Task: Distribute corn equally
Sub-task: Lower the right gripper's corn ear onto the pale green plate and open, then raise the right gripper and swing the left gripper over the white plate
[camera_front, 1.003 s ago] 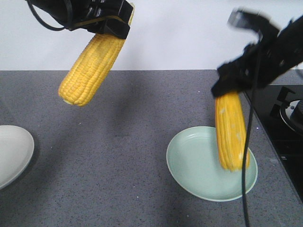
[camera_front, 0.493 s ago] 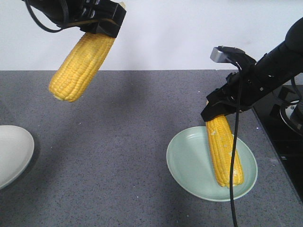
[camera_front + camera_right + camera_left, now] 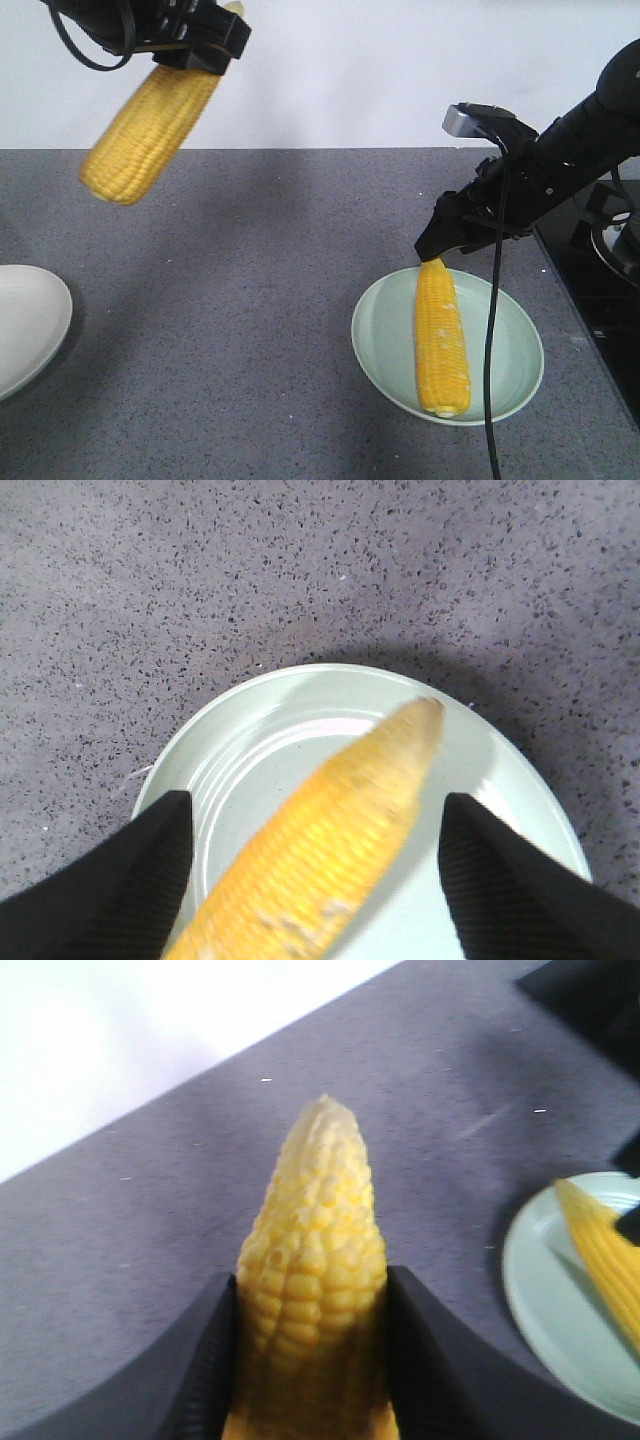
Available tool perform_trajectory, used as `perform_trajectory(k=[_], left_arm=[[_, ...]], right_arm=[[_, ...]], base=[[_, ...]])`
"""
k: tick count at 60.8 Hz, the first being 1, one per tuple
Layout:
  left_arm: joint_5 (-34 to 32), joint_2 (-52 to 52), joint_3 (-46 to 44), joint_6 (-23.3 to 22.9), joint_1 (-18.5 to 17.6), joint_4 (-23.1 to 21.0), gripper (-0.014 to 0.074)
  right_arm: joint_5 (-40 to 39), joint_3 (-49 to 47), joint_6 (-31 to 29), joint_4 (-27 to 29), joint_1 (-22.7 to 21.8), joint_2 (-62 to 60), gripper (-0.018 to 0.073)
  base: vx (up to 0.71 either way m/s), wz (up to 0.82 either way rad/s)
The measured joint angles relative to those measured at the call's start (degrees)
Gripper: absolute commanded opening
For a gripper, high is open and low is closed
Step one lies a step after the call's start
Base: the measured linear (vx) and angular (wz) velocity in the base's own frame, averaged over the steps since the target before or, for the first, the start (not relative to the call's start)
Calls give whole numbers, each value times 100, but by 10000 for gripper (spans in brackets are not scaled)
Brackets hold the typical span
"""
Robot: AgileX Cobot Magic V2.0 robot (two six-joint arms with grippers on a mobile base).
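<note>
Next, my left gripper lets go of the yellow corn cob in the middle of the empty white plate [image 3: 12,304].
My left gripper [image 3: 205,45] hangs high at the upper left, shut on the thick end of a yellow corn cob [image 3: 145,130] that slants down to the left, well above the counter. In the left wrist view the same cob [image 3: 312,1260] is clamped between both fingers, tip pointing away. A second corn cob [image 3: 440,335] lies flat in the pale green plate [image 3: 375,350]. My right gripper [image 3: 450,235] hovers just above its pointed tip, open. In the right wrist view that cob [image 3: 330,830] lies between the spread fingers [image 3: 130,880], touching neither.
A white plate [image 3: 25,325] sits at the counter's left edge, partly cut off. A black cooktop [image 3: 600,240] borders the counter on the right. A black cable [image 3: 490,380] hangs from the right arm across the green plate. A white wall stands behind.
The right gripper lowered its cob onto the green plate, opened and let it go; the cob now lies flat. The left arm carried its cob further left.
</note>
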Motion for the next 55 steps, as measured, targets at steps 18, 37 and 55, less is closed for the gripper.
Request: perform_trajectory(k=[18, 37, 55], left_arm=[[0, -4, 0, -258, 0, 957, -7], [-17, -373, 561, -275, 184, 1682, -7], [-43, -740, 2166, -425, 1422, 1894, -7]], right_arm=[[11, 6, 5, 397, 0, -237, 228], [73, 11, -650, 1076, -6, -1661, -8], [185, 11, -803, 1127, -6, -2951, -8]], base=[[0, 0], [0, 0], [0, 0]])
